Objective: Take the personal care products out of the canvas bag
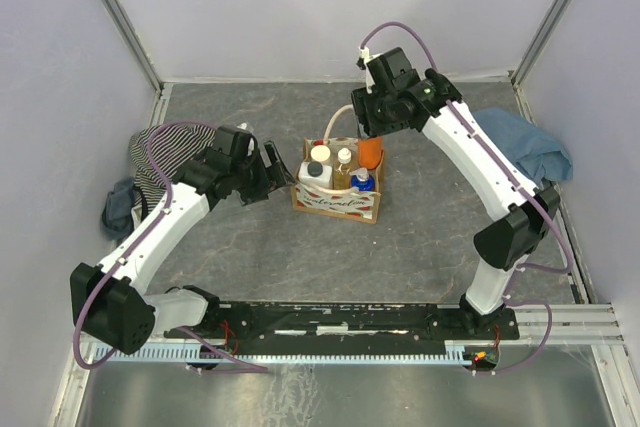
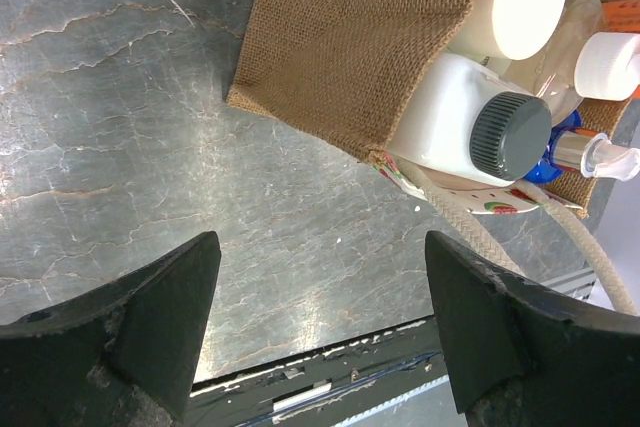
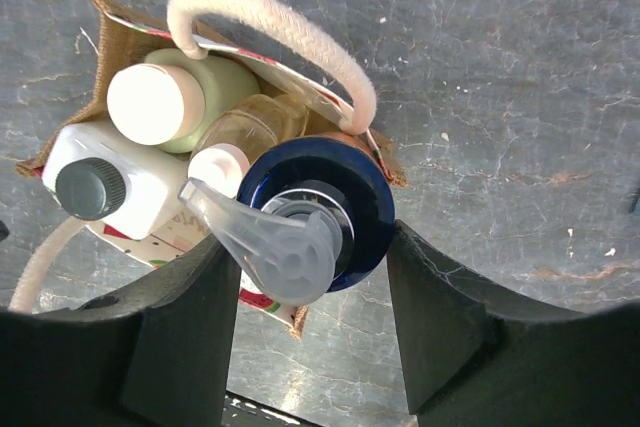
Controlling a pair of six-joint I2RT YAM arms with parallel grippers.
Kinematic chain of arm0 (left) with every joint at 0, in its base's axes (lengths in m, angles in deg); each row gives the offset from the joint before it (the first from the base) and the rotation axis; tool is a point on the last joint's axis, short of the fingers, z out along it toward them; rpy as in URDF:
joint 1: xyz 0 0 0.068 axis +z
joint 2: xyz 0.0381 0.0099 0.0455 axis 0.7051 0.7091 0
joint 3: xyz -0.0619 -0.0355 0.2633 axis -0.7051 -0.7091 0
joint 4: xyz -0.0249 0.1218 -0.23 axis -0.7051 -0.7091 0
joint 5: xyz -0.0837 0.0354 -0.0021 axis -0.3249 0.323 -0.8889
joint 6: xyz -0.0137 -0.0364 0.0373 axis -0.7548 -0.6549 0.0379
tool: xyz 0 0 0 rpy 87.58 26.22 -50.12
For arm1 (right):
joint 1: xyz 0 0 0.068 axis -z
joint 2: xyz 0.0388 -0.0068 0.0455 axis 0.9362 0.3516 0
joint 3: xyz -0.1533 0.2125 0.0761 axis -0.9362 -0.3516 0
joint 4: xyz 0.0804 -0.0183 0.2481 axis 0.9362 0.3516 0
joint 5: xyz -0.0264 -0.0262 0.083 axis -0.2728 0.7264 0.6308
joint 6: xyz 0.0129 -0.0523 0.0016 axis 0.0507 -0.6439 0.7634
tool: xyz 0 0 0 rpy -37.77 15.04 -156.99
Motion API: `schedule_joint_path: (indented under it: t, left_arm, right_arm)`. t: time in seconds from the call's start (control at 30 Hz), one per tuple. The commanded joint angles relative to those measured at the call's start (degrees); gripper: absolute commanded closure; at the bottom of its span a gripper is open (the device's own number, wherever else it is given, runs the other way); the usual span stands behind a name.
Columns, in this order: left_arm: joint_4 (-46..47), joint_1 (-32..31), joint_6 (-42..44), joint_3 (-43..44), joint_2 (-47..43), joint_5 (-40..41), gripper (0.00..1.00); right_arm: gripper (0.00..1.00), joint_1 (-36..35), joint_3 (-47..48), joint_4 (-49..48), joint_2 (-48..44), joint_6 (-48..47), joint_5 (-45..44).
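Observation:
Next, my right gripper sets the orange bottle down on the bare table (image 1: 420,167) (image 3: 485,192), in the space between the canvas bag and the blue cloth, and lets it go there. The orange bottle is still inside the canvas bag.
The canvas bag (image 1: 338,203) stands mid-table holding several personal care products. They are a white bottle with a dark cap (image 1: 318,175), a pale green bottle (image 3: 170,97), a clear yellowish bottle (image 1: 344,163), an orange bottle (image 1: 372,152) and a blue pump bottle (image 1: 362,181). My right gripper (image 1: 372,135) is over the bag. In the right wrist view (image 3: 315,237) its jaws are closed on the dark blue pump top of the orange bottle (image 3: 320,209). My left gripper (image 1: 270,169) is open and empty, just left of the bag (image 2: 350,37), over bare table (image 2: 320,242).
A striped garment (image 1: 165,152) and a grey-blue cloth (image 1: 118,209) lie at the left wall. A blue cloth (image 1: 535,147) lies at the back right. The bag's cream rope handles (image 3: 290,32) loop above its rim. A black rail (image 1: 330,322) runs along the near edge.

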Motion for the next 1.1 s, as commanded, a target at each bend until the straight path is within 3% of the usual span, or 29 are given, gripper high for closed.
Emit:
schedule_joint_path:
  t: [0.0,0.3,0.53,0.9,1.07]
  left_arm:
    - [1.8,-0.1,-1.2,-0.2,-1.2,-1.5,0.11]
    - [1.8,-0.1,-1.0,-0.5,-1.3,-1.6,0.11]
    - [1.6,-0.2,-0.9,-0.6,-1.1,-1.8,0.11]
    - [1.6,-0.2,-0.8,-0.7,-1.1,-1.8,0.11]
    - [1.6,-0.2,-0.9,-0.7,-0.9,-1.9,0.11]
  right_arm:
    - [0.76,0.1,7.0,-1.0,-3.8,-1.3,-2.5]
    - [0.77,0.2,7.3,-1.3,-3.9,-1.0,-1.5]
    - [0.77,0.8,9.3,-0.5,-5.6,-3.1,-6.8]
    - [0.77,8.8,6.5,-2.9,-9.8,-3.0,-5.1]
    - [0.76,13.8,0.5,-7.2,-12.3,-2.3,-3.0]
